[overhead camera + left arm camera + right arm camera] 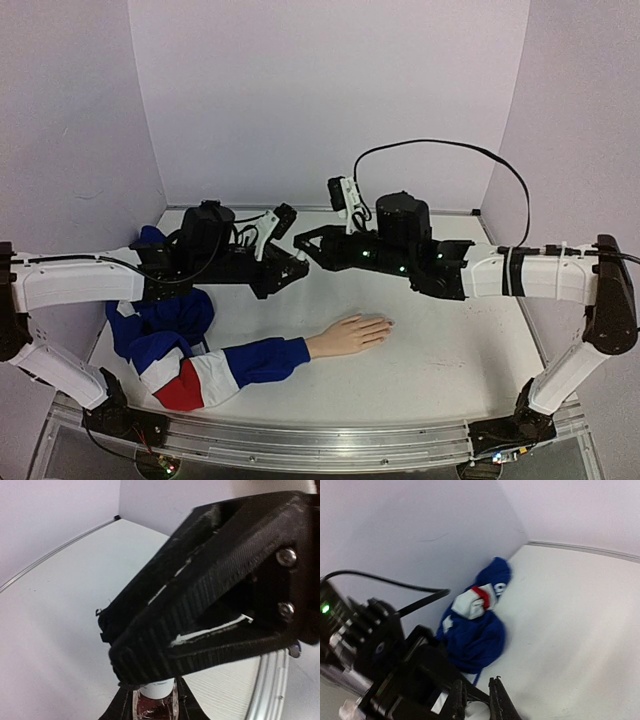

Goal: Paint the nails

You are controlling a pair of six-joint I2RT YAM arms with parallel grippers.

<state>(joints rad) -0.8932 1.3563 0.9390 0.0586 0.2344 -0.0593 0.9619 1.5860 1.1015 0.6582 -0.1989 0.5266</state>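
Note:
I should use my right gripper to set the polish bottle down on the bare table (470,325) between the mannequin hand's fingertips and the wall.
The peach mannequin hand (350,333) lies palm down mid-table, and its blue, white and red sleeve (230,365) runs off to the left. Its nails (386,324) are tiny pale tips pointing right. Both grippers meet above the table behind the hand. My left gripper (296,266) (155,706) is shut on the small dark polish bottle (156,705). My right gripper (306,245) (476,701) is shut on the bottle's pale cap (479,713) (158,689) from the opposite side. The right gripper's black fingers (165,650) fill most of the left wrist view.
A heap of blue cloth (160,310) (475,625) lies at the left wall, joined to the sleeve. Pale walls enclose the table on three sides. A black cable (440,148) loops above the right arm. A metal rail (300,440) runs along the front edge.

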